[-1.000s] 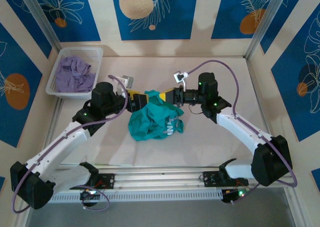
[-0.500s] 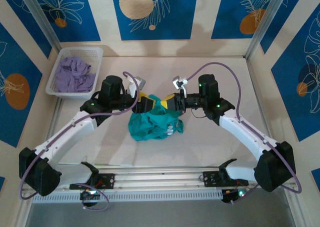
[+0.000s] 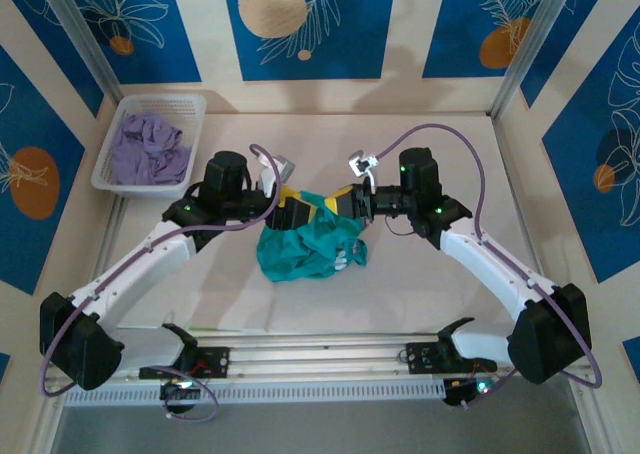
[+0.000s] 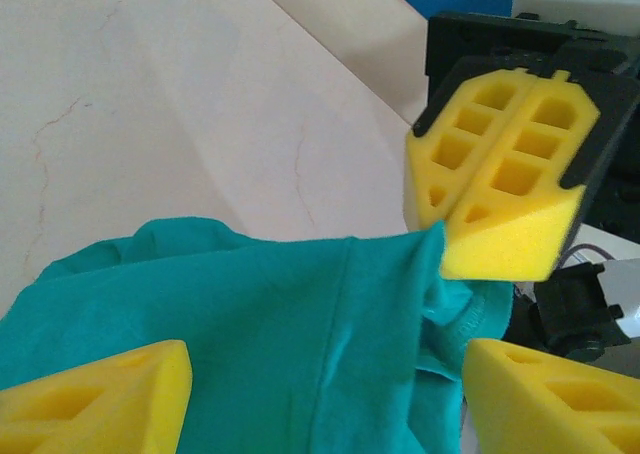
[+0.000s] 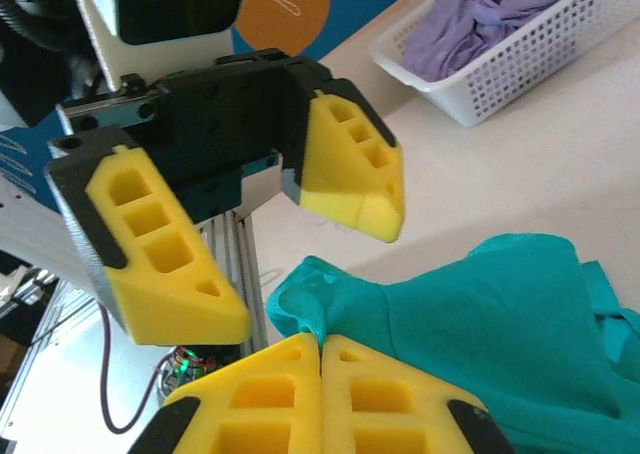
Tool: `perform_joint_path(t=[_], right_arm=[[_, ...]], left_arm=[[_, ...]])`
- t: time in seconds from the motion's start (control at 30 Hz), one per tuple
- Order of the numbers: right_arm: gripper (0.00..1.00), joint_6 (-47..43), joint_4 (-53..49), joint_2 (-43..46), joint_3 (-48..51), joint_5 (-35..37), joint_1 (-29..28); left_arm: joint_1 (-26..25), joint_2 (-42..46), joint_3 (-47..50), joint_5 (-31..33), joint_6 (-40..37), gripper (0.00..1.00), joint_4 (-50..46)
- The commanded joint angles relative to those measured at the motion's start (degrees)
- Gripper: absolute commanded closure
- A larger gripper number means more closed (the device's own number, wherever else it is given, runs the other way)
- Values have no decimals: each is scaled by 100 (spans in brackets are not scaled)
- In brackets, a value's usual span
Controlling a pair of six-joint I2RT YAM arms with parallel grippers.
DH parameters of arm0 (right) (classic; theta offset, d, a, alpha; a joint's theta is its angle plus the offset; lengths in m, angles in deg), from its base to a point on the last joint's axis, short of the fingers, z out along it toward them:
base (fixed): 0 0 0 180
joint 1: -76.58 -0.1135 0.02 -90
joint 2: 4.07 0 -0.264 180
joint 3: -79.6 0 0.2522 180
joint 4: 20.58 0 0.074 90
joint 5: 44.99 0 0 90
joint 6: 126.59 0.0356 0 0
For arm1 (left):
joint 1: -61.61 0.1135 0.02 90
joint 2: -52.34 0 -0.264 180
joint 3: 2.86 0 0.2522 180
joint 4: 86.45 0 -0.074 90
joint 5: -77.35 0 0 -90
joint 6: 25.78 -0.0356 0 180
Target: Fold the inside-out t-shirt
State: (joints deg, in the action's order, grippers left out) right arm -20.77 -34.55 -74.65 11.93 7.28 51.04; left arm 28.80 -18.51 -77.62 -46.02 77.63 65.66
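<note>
My right gripper is pinching only the corner of the t-shirt's raised edge, so my left gripper should hold that edge while my right gripper grabs the t-shirt's folds [image 4: 455,326] below.
The teal inside-out t-shirt [image 3: 308,246] lies bunched at the table's middle, with its top edge lifted. My right gripper [image 3: 345,206] is shut on that raised edge; in the right wrist view a fold of the shirt [image 5: 480,304] is pinched between its closed yellow fingers [image 5: 321,346]. My left gripper [image 3: 292,212] faces it from the left, open. In the left wrist view its two yellow fingers [image 4: 100,399] stand far apart on either side of the shirt [image 4: 250,324], just below the right gripper [image 4: 500,174].
A white basket [image 3: 150,139] holding a pale purple garment [image 3: 148,149] stands at the back left; it also shows as the basket [image 5: 520,69] in the right wrist view. Bare beige table [image 3: 440,274] surrounds the shirt. Patterned walls close in the sides and back.
Both grippers have drawn together above the shirt, and its top edge has sunk slightly with the right gripper. The left jaws have spread slightly wider.
</note>
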Motion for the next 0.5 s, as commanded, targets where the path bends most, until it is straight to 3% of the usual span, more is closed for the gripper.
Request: perform_joint_path(t=[0.0,0.3,0.47], right_arm=[[100,78,-89,126,-127,122,108],[100,385,424,245,-13,-66,130],[100,325,339,316,71,98,153]], left_arm=[[-90,57,87,-374,42,29,202],[-330,-472,-88,-347,-64,38,-116],[-347,-576,-32,-777,210,66,407]])
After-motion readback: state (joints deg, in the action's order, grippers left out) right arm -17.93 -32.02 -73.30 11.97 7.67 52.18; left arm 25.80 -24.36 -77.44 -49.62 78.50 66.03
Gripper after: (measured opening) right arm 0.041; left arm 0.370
